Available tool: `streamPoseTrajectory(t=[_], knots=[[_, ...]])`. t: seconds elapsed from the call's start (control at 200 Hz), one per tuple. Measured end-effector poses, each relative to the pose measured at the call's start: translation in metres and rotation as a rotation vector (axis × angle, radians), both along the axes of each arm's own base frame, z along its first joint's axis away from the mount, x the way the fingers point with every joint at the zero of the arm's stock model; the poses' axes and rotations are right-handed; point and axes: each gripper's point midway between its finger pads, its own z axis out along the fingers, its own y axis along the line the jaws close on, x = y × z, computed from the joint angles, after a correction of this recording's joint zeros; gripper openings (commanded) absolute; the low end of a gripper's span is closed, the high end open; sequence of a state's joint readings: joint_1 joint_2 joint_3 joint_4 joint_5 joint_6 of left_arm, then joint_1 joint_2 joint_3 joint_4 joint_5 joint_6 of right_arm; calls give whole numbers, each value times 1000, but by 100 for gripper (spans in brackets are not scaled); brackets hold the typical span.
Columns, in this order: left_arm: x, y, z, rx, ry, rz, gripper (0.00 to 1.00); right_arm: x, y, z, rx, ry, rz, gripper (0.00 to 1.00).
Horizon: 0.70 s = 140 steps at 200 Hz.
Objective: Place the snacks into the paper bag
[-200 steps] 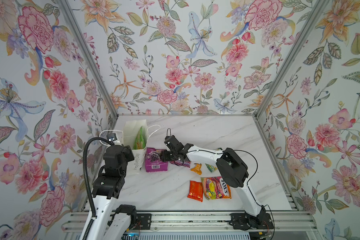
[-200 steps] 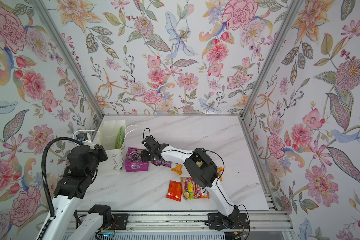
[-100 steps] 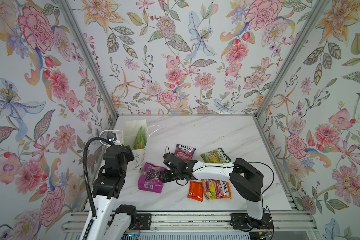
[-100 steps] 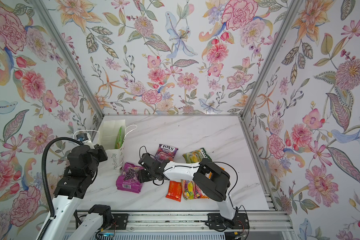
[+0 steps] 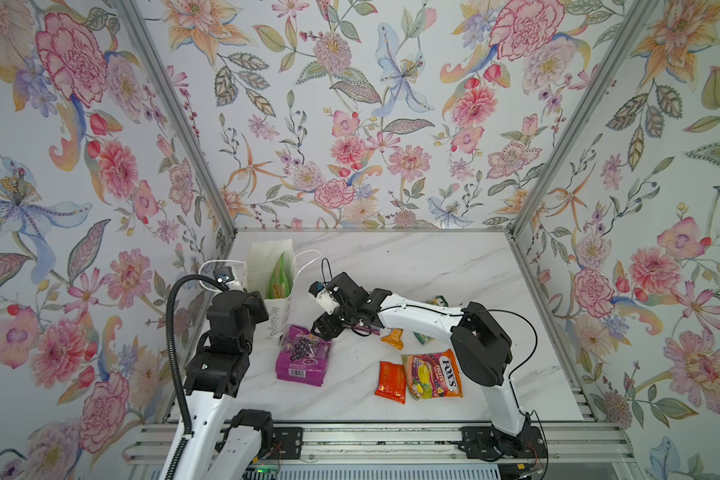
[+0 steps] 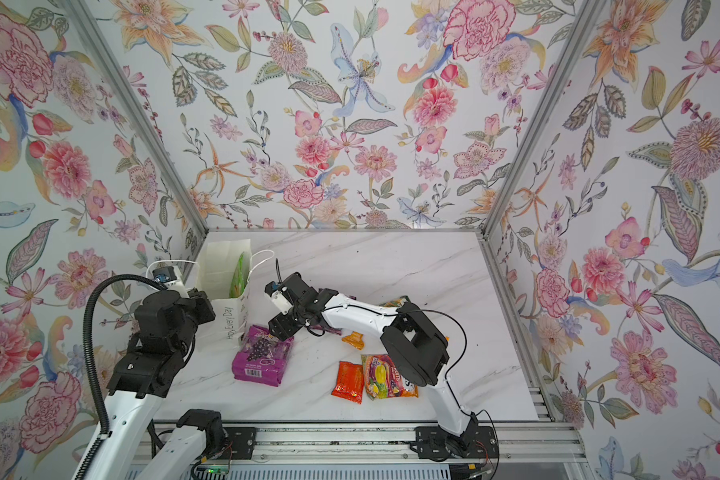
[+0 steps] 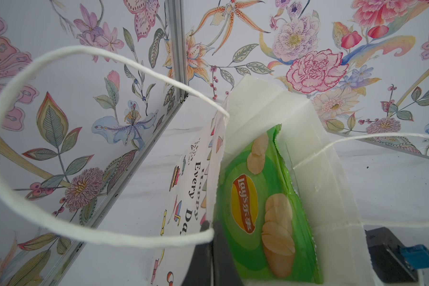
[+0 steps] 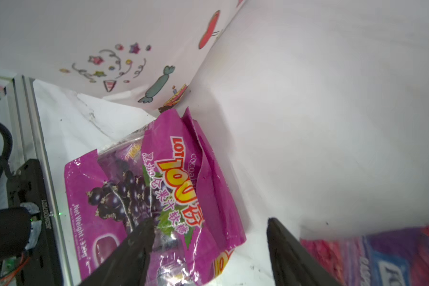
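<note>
The purple grape pack is lying flat against the bottom of the paper bag, so next my right gripper pinches the pack's raised fold (image 8: 211, 182) and pulls it clear before lifting.
The white paper bag (image 5: 269, 266) (image 6: 224, 266) stands upright at the back left with a green chips bag (image 5: 278, 279) (image 7: 258, 198) inside. My left gripper (image 7: 212, 231) is shut on the bag's near wall (image 7: 193, 173). A purple grape pack (image 5: 304, 355) (image 6: 262, 359) (image 8: 134, 188) lies flat at the bag's foot. My right gripper (image 5: 324, 328) (image 8: 209, 220) hangs open over the pack's upper end, one finger (image 8: 139, 237) above it. An orange FOX'S bag (image 5: 433, 374), an orange-red sachet (image 5: 391, 382) and a small orange sachet (image 5: 393, 337) lie to the right.
A purple FOX'S bag (image 8: 386, 257) lies under my right forearm, and a green FOX'S bag (image 5: 436, 301) peeks out behind it. Floral walls close in on three sides, the left one near the bag. An aluminium rail (image 5: 371, 440) runs along the front edge.
My right gripper has opened wider and let go of the grape pack, which now lies flat by the bag. The right arm swung toward the front and back. The left arm has not moved.
</note>
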<state>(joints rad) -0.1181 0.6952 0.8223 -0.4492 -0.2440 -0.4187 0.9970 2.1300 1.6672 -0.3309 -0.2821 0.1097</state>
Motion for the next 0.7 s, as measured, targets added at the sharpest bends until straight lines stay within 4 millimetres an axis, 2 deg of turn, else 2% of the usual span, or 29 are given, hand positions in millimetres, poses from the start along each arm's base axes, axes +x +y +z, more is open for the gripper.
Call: streamPoseTrajectory(t=[0.065, 0.31, 0.485, 0.591, 0.701], knots=[[0, 0, 0, 0, 0, 0, 0, -3, 6, -7, -7, 8, 51, 83], [0, 0, 0, 0, 0, 1, 0, -14, 15, -38, -62, 47, 146, 82], [0, 1, 0, 0, 0, 2, 0, -25, 19, -42, -53, 117, 194, 62], [0, 1, 0, 0, 1, 2, 0, -30, 16, -44, -48, 151, 210, 43], [0, 1, 0, 0, 1, 5, 0, -36, 10, -45, -46, 185, 209, 29]])
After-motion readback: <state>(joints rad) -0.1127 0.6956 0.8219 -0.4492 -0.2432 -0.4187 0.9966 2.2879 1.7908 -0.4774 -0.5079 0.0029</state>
